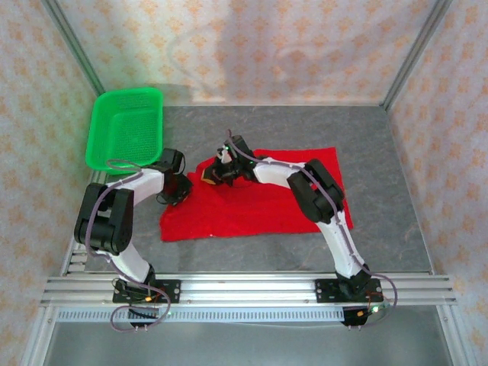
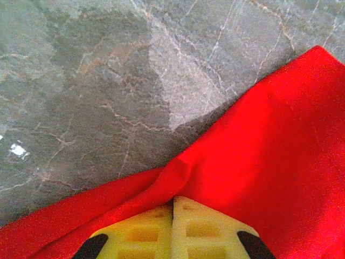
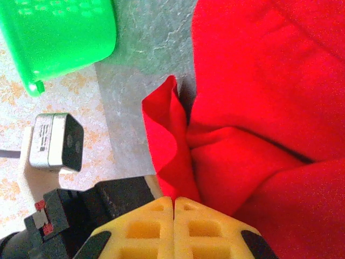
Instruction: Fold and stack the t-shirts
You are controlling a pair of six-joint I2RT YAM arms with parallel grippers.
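Observation:
The robot's right gripper is pinching a curled flap bunched against the t-shirt's folds, so it should open and take the crease [image 3: 193, 170] beside the flap to spread it first.
The red t-shirt [image 1: 252, 206] lies spread on the grey table [image 1: 396, 152], plain red side up; no print is visible. My left gripper [image 1: 180, 194] sits at its left edge. In the left wrist view the yellow jaws [image 2: 173, 200] are shut on a raised ridge of the t-shirt [image 2: 280, 140]. My right gripper [image 1: 210, 177] is at the shirt's far-left corner. In the right wrist view its jaws [image 3: 173, 199] are shut on a lifted flap of the t-shirt [image 3: 259, 97], which bunches into folds just beyond the tips.
A green mesh basket [image 1: 97, 133] stands at the far left of the table, close behind both grippers; its corner [image 3: 59, 32] is near the left gripper. The left arm's wrist camera [image 3: 54, 141] is next to the right jaws. Patterned walls enclose the table.

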